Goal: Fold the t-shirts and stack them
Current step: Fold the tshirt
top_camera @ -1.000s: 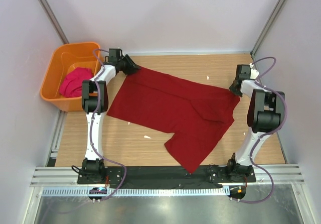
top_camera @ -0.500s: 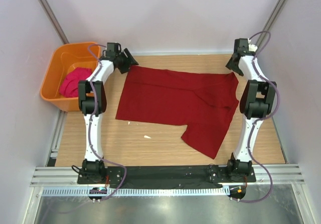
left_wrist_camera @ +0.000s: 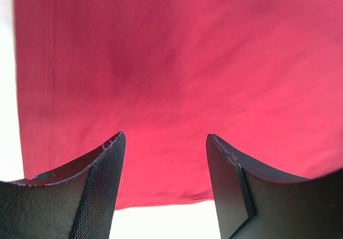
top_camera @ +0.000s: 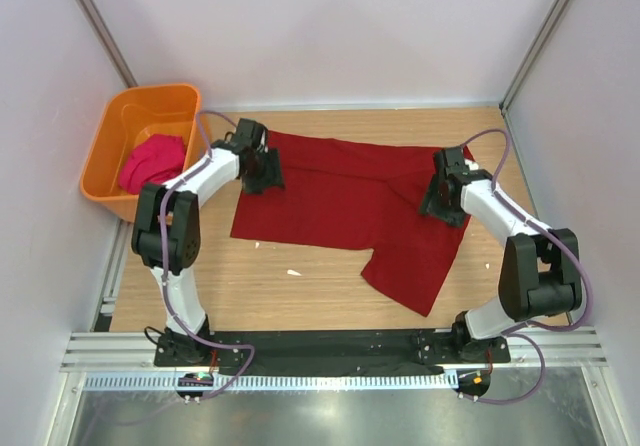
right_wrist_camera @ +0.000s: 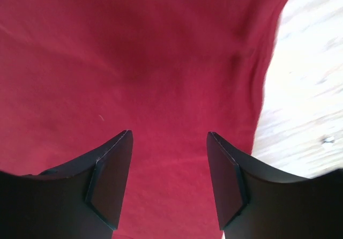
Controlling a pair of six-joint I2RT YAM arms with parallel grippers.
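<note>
The dark crimson t-shirt has its near corner on the orange tub's side [top_camera: 233, 236]. Next, I move my left gripper to that corner and close it there.
A dark crimson t-shirt [top_camera: 345, 201] lies spread flat on the wooden table, one part of it reaching toward the near right. A magenta-pink t-shirt [top_camera: 152, 163] sits bunched in the orange tub. My left gripper [top_camera: 266, 171] hovers over the red shirt's far-left part, jaws open, with only cloth [left_wrist_camera: 177, 62] below them. Over the shirt's right side, my right gripper [top_camera: 437, 196] is also open and holds nothing; red cloth [right_wrist_camera: 134, 62] fills most of its view, with bare table at the right.
The orange plastic tub [top_camera: 112, 141] stands at the far left, beside the table's edge. Bare wood [top_camera: 300, 286] shows in front of the shirt, with a small white scrap [top_camera: 293, 272] on it. Walls close in on three sides.
Both arms drew back from the shirt's far corners, which they had let go, and now hover open over the cloth. The shirt went from slanted to lying straighter on the table.
</note>
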